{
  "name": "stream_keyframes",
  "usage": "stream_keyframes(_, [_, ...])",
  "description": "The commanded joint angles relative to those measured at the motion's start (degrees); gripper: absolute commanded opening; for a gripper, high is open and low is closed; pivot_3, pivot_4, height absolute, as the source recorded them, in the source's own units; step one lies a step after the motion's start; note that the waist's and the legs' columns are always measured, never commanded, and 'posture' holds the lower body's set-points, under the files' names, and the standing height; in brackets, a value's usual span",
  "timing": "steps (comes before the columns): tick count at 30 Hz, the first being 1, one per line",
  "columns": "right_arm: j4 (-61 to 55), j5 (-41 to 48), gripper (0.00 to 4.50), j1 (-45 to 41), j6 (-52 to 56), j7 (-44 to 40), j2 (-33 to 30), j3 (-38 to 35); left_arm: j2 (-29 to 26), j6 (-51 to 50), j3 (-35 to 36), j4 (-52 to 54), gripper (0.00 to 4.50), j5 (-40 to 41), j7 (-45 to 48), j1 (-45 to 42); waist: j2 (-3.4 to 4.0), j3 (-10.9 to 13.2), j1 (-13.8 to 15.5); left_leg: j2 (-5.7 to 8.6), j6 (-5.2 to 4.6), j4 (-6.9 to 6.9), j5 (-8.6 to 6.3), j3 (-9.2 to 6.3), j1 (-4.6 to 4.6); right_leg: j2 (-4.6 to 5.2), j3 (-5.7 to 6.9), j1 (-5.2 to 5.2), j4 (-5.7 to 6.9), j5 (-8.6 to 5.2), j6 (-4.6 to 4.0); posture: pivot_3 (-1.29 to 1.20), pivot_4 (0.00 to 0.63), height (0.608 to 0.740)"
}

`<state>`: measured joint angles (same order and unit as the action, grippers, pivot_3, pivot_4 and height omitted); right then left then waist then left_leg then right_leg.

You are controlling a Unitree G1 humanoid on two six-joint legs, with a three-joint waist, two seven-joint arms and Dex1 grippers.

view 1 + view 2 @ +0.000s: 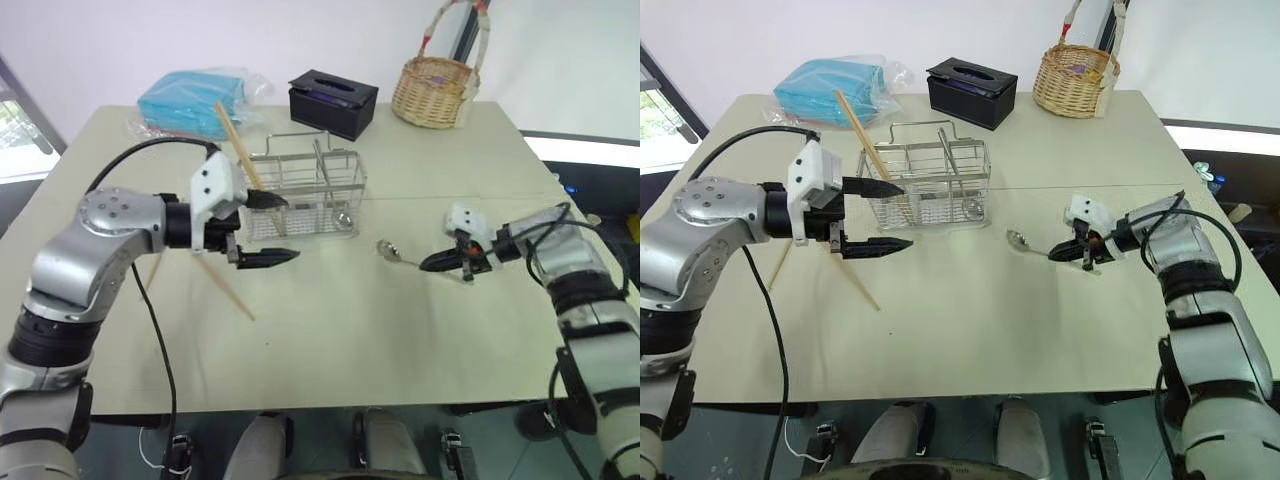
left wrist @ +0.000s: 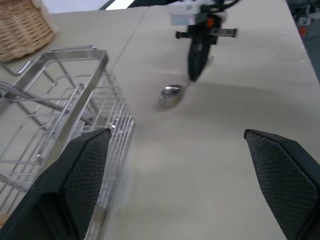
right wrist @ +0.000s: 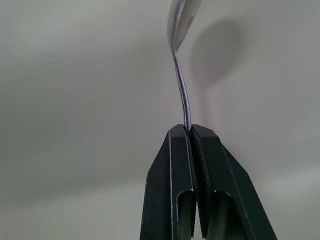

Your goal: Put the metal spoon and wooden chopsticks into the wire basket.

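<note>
Next, my right gripper releases the metal spoon inside the wire basket (image 1: 322, 188), beside the handle of the other metal spoon already in there.
The metal spoon (image 1: 386, 248) lies out to the right of the wire basket (image 1: 300, 195). My right gripper (image 1: 428, 264) is shut partway along its thin handle (image 3: 184, 100). Whether its bowl (image 2: 171, 95) touches the table I cannot tell. Two wooden chopsticks (image 1: 232, 140) lean out of the basket's left end. Another (image 1: 226, 292) lies on the table below my left gripper (image 1: 285, 230), and a fourth (image 1: 780, 265) shows beside my left arm. The left gripper hangs open and holds nothing, close to the basket's front left corner (image 2: 107, 125).
A black tissue box (image 1: 333, 100) stands behind the wire basket. A woven wicker basket (image 1: 435, 90) is at the back right, and a blue packet in clear plastic (image 1: 195, 100) at the back left. The tabletop (image 1: 340, 350) in front is bare.
</note>
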<state>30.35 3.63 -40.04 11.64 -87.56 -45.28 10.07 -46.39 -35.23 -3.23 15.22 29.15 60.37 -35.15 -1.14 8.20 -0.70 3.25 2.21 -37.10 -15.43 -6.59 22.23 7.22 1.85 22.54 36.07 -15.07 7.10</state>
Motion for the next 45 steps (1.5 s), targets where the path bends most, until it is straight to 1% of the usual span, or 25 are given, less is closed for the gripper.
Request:
stream_keyframes(1, [-19.3, 10.1, 0.02, 3.7, 8.0, -3.1, -4.0, -6.2, -0.4, 1.4, 2.9, -1.0, 4.50, -0.3, -0.5, -2.3, 0.01, 0.0, 0.0, 0.00, 0.00, -0.01, 0.00, 0.00, 0.01, 0.00, 0.00, 0.01, 0.00, 0.00, 0.00, 0.00, 0.150, 0.661])
stream_keyframes(3, [-29.5, 16.9, 0.02, 6.5, 14.0, -3.8, -5.9, -9.6, -0.7, 1.6, 3.5, -1.8, 4.50, -0.3, -0.5, -2.7, 0.00, 0.0, 0.1, -0.03, -0.01, 0.00, -0.01, -0.02, 0.02, 0.02, 0.01, 0.00, -0.02, 0.00, 0.01, 0.00, 0.150, 0.661])
stream_keyframes(5, [-36.9, 24.3, 0.02, 6.1, 21.8, -1.4, -5.8, -13.2, -0.9, 2.0, 3.9, -2.4, 4.50, -0.6, -0.4, -3.0, -0.02, 0.0, -0.1, -0.04, -0.01, 0.01, -0.01, -0.03, 0.03, 0.03, 0.01, 0.02, -0.03, 0.00, 0.01, 0.00, 0.150, 0.661])
stream_keyframes(6, [-39.2, 27.5, 0.02, 4.6, 25.6, 1.3, -4.7, -14.7, -0.9, 2.2, 4.1, -2.9, 4.50, -0.8, -0.4, -3.2, -0.02, 0.0, -0.2, -0.06, -0.01, 0.01, -0.01, -0.02, 0.00, 0.03, 0.01, 0.00, -0.03, 0.00, 0.01, 0.00, 0.150, 0.661])
stream_keyframes(8, [-41.5, 31.9, 0.02, -0.1, 32.1, 9.4, -0.4, -16.8, -0.8, 2.7, 4.2, -3.8, 4.50, -1.1, -0.5, -3.5, -0.03, 0.0, -0.4, -0.08, -0.01, 0.01, -0.02, 0.00, -0.04, 0.05, -0.01, 0.01, -0.04, -0.01, 0.00, 0.00, 0.150, 0.661])
stream_keyframes(9, [-42.1, 32.7, 0.02, -1.9, 33.2, 13.2, 1.9, -17.3, -0.7, 2.8, 4.3, -4.0, 4.50, -1.2, -0.5, -3.6, -0.03, 0.0, -0.3, -0.09, -0.01, 0.01, -0.02, 0.00, -0.05, 0.06, -0.02, 0.02, -0.04, -0.01, -0.02, 0.00, 0.150, 0.661])
stream_keyframes(11, [-40.9, 30.8, 0.02, -6.4, 34.2, 23.8, 8.3, -17.1, -0.4, 3.2, 4.3, -4.5, 4.50, -1.3, -0.7, -3.9, -0.12, -0.1, 0.0, -0.09, -0.01, 0.00, -0.01, -0.07, -0.07, 0.02, -0.02, 0.03, -0.04, 0.01, -0.15, 0.00, 0.150, 0.661])
stream_keyframes(14, [-36.6, 25.3, 0.02, -11.0, 31.8, 37.2, 16.7, -15.4, 0.0, 3.7, 4.2, -5.4, 4.50, -1.6, -0.9, -4.4, -0.17, -0.1, 0.1, -0.07, 0.00, 0.01, -0.01, -0.12, -0.06, 0.00, -0.03, 0.07, -0.03, -0.01, -0.25, 0.00, 0.150, 0.661])
stream_keyframes(16, [-33.2, 22.0, 0.02, -12.8, 29.1, 43.9, 21.3, -14.3, 0.3, 4.0, 4.0, -6.0, 4.50, -1.8, -0.9, -4.5, -0.20, -0.1, 0.2, 0.00, 0.01, 0.00, 0.01, -0.14, -0.01, 0.03, -0.02, 0.29, 0.02, 0.08, -0.17, 0.00, 0.150, 0.661])
stream_keyframes(18, [-30.0, 19.3, 0.02, -13.7, 25.3, 47.9, 24.9, -13.1, 0.6, 4.2, 4.0, -6.2, 4.50, -2.0, -1.1, -4.6, -0.20, -0.1, 0.2, 0.06, 0.03, 0.00, 0.02, -0.14, 0.12, 0.06, -0.03, 0.45, 0.06, 0.11, -0.17, 0.00, 0.150, 0.661])
stream_keyframes(19, [-28.5, 18.4, 0.02, -14.2, 23.4, 49.1, 26.3, -12.8, 0.7, 4.3, 4.1, -6.3, 4.50, -2.0, -1.1, -4.7, -0.20, -0.1, 0.1, 0.08, 0.05, 0.01, 0.03, -0.13, 0.21, 0.06, -0.04, 0.55, 0.12, 0.13, -0.19, 0.00, 0.150, 0.661])
stream_keyframes(20, [-27.0, 17.8, 0.02, -14.6, 21.8, 50.1, 27.5, -12.6, 0.8, 4.3, 4.1, -6.4, 4.50, -2.1, -1.2, -4.7, -0.19, -0.1, 0.1, 0.09, 0.40, 0.00, 0.24, -0.12, 0.22, 0.06, -0.04, 0.57, 0.15, 0.14, -0.19, 0.00, 0.150, 0.661])
stream_keyframes(21, [-25.3, 17.2, 0.02, -15.2, 20.2, 51.3, 28.7, -12.6, 0.9, 4.2, 4.2, -6.4, 4.50, -2.1, -1.2, -4.7, -0.20, -0.1, 0.0, 0.10, 0.42, 0.04, 0.24, -0.09, 0.27, 0.07, -0.05, 0.56, 0.14, 0.14, -0.17, 0.00, 0.150, 0.661])
stream_keyframes(23, [-20.5, 15.7, 0.02, -16.4, 16.0, 53.4, 30.9, -12.5, 0.8, 4.0, 4.7, -6.1, 4.50, -2.1, -1.5, -4.6, -0.19, -0.1, -0.2, 0.11, 0.41, 0.08, 0.24, -0.06, 0.29, 0.07, -0.06, 0.53, 0.14, 0.16, -0.15, 0.00, 0.150, 0.661])
stream_keyframes(26, [-15.5, 13.8, 0.02, -16.8, 10.7, 54.2, 32.6, -11.9, 0.6, 3.5, 5.5, -5.6, 4.50, -1.9, -2.3, -4.3, -0.18, -0.1, -0.4, 0.14, 0.40, 0.10, 0.23, -0.02, 0.29, 0.05, -0.07, 0.51, 0.15, 0.16, -0.14, 0.00, 0.150, 0.661])
stream_keyframes(30, [-11.4, 13.2, 0.02, -16.1, 6.8, 54.5, 34.5, -11.7, 0.2, 2.9, 6.4, -4.8, 4.50, -1.9, -3.4, -3.4, -0.17, -0.1, -0.5, 0.05, 0.15, 0.08, 0.10, -0.05, 0.25, -0.15, -0.07, 0.55, 0.16, 0.16, -0.15, 0.00, 0.150, 0.661])
stream_keyframes(33, [-9.6, 13.3, 0.89, -15.4, 6.2, 55.1, 35.5, -11.9, -0.1, 2.5, 6.9, -3.9, 4.50, -1.7, -3.8, -2.8, -0.16, -0.1, -0.5, -0.04, 0.25, 0.08, 0.16, -0.08, 0.19, -0.30, -0.09, 0.55, 0.25, 0.20, -0.23, 0.00, 0.150, 0.661])
stream_keyframes(34, [-9.5, 13.3, 1.30, -15.1, 6.0, 55.3, 35.6, -11.9, -0.2, 2.3, 7.1, -3.6, 4.50, -1.6, -4.0, -2.6, -0.16, -0.1, -0.5, -0.06, 0.29, 0.08, 0.18, -0.09, 0.17, -0.32, -0.10, 0.56, 0.29, 0.22, -0.26, 0.00, 0.150, 0.661])
stream_keyframes(35, [-9.6, 13.1, 1.84, -14.8, 5.8, 55.6, 35.7, -11.8, -0.3, 2.1, 7.3, -3.3, 4.50, -1.5, -4.2, -2.4, -0.16, -0.1, -0.5, -0.07, 0.32, 0.08, 0.20, -0.10, 0.17, -0.35, -0.10, 0.58, 0.31, 0.26, -0.33, 0.00, 0.150, 0.661])
stream_keyframes(37, [-10.1, 12.8, 2.76, -14.5, 5.4, 56.4, 35.6, -11.8, -0.5, 1.8, 7.8, -3.2, 4.50, -1.6, -4.4, -2.4, -0.17, -0.1, -0.5, -0.07, 0.34, 0.07, 0.22, -0.12, 0.17, -0.37, -0.10, 0.59, 0.33, 0.30, -0.38, 0.00, 0.150, 0.661])
stream_keyframes(40, [-10.9, 13.2, 4.27, -14.5, 5.8, 56.9, 35.0, -12.5, -0.7, 1.7, 8.1, -3.6, 4.50, -1.6, -4.7, -2.5, -0.16, -0.1, -0.5, -0.07, 0.34, 0.07, 0.22, -0.12, 0.16, -0.38, -0.10, 0.60, 0.34, 0.31, -0.40, 0.00, 0.150, 0.661])
stream_keyframes(45, [-17.0, 16.0, 4.27, -15.6, 9.4, 54.9, 30.9, -14.3, -0.4, 0.4, 10.2, -4.8, 4.50, -0.8, -6.4, -3.5, -0.15, -0.1, -0.4, -0.06, 0.34, 0.08, 0.22, -0.11, 0.19, -0.38, -0.10, 0.61, 0.34, 0.31, -0.40, 0.00, 0.150, 0.661])
